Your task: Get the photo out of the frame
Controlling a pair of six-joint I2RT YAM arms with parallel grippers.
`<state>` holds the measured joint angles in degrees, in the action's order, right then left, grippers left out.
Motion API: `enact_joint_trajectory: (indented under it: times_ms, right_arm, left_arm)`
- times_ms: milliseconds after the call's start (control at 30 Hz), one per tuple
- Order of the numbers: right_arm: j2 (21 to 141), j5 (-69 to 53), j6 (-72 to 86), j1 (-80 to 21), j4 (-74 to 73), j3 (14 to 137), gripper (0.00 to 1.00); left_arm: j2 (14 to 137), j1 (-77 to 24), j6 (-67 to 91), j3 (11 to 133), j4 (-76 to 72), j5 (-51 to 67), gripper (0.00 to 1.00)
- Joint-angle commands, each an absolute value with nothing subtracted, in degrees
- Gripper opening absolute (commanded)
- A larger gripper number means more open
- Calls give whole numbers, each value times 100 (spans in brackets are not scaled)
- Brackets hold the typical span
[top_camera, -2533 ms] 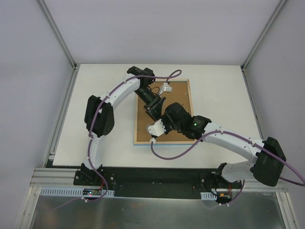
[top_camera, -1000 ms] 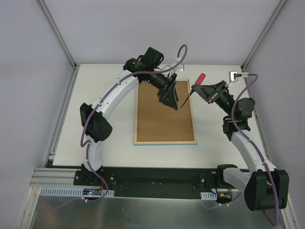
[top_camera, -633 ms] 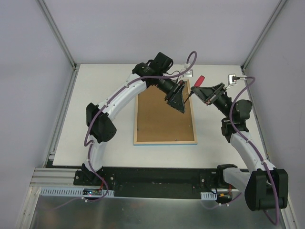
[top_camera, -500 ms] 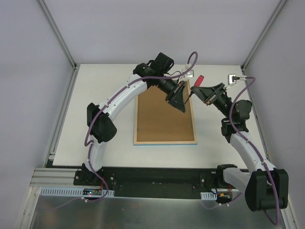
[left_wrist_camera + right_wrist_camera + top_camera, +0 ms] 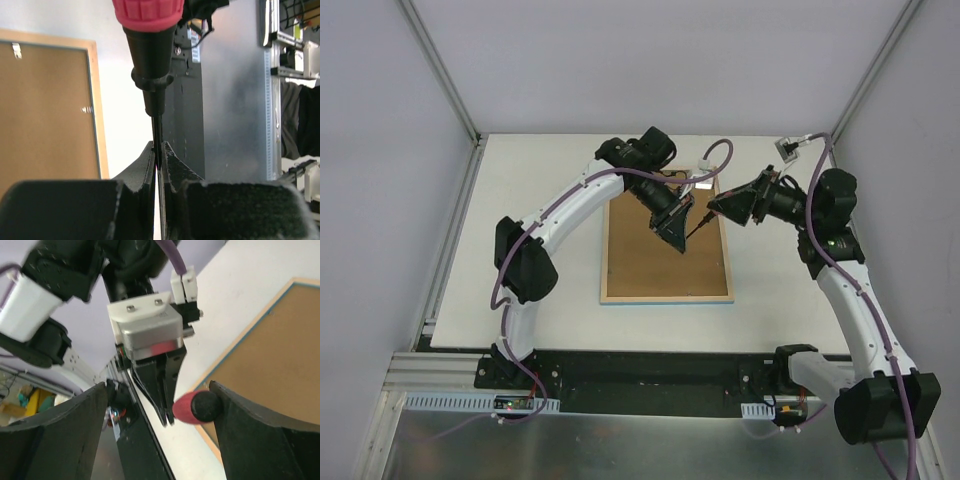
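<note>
The screwdriver is already held by its thin black metal part in my left gripper, so next my right gripper closes around the red handle [image 5: 713, 211] [image 5: 188, 407] of the screwdriver.
The frame [image 5: 604, 262] lies face down on the table, showing pale wood edges and the brown backing board [image 5: 660, 262]. The photo is hidden under that board. Above the board's far right part, my left gripper [image 5: 683, 233] is shut on the thin black shaft [image 5: 157, 131] of a red-handled screwdriver [image 5: 147, 15]. In the right wrist view the left gripper's [image 5: 168, 416] tips pinch just below the red handle [image 5: 186, 408]. My right gripper [image 5: 723, 208] stands open around that handle, whose black end cap sits right beside one of its fingers [image 5: 260, 432].
Small metal clips [image 5: 86, 109] sit along the frame's inner edge [image 5: 94, 100], and a hanger [image 5: 17, 49] is on the backing. White table [image 5: 530, 200] surrounds the frame, walled on three sides. The black base rail [image 5: 650, 368] runs along the near edge.
The right gripper, which held the screwdriver just below its red handle, has opened. The left gripper has shut on the shaft. The right arm has swung back toward the far right.
</note>
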<state>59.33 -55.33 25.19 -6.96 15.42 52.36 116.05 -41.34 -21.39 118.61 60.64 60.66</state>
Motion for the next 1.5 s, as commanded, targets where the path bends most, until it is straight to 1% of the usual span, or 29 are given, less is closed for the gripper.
enact_joint_trajectory:
  times_ms: [0, 67, 167, 367, 533, 633, 833, 967, 1067, 1200, 1233, 1300, 1367, 1400, 1467]
  right_arm:
    - [5924, -6363, 110, -712, -1139, 5844, 83]
    - [5950, -6188, -559, -791, -1781, 5993, 83]
    - [6073, -6073, -1019, -922, -2275, 6091, 82]
    - [6240, -6178, -941, -1186, -2224, 6100, 78]
    - [6205, -6161, -721, -1441, -1952, 6030, 71]
    - [6223, -6170, -686, -1555, -1969, 5959, 64]
    - [6153, -6231, -835, -1600, -2136, 5871, 57]
    - [6056, -6310, -835, -1652, -2110, 5810, 49]
    - [5968, -6372, -686, -1679, -1908, 5705, 42]
    - [5924, -6469, -501, -1696, -1714, 5599, 25]
    - [5924, -6477, -492, -1696, -1723, 5599, 19]
    - [5906, -6460, -483, -1696, -1731, 5599, 1]
    - [5863, -6407, -518, -1705, -1766, 5607, 1]
    - [5845, -6346, -606, -1705, -1819, 5625, 1]
    - [5784, -6188, -790, -1696, -1985, 5669, 1]
  left_arm:
    - [11180, -4201, -3146, 11936, 7364, 5775, 0]
    - [11162, -4210, -3251, 11892, 7514, 5844, 0]
    - [11118, -4245, -3313, 11839, 7594, 5827, 0]
    - [11127, -4456, -3340, 11742, 7699, 5739, 0]
    - [11180, -4544, -3287, 11663, 7708, 5792, 0]
    - [11180, -4535, -3270, 11663, 7708, 5792, 0]
    - [11171, -4544, -3234, 11681, 7673, 5792, 0]
    - [11171, -4535, -3191, 11681, 7664, 5757, 0]
    - [11162, -4544, -3199, 11681, 7638, 5774, 0]
    - [11171, -4544, -3190, 11681, 7603, 5774, 0]
    - [11171, -4544, -3182, 11681, 7594, 5766, 0]
    - [11153, -4544, -3182, 11681, 7559, 5713, 0]
    - [11136, -4544, -3182, 11681, 7532, 5608, 0]
    - [11110, -4535, -3164, 11681, 7497, 5538, 6]
    - [11005, -4500, -3068, 11663, 7410, 5415, 27]
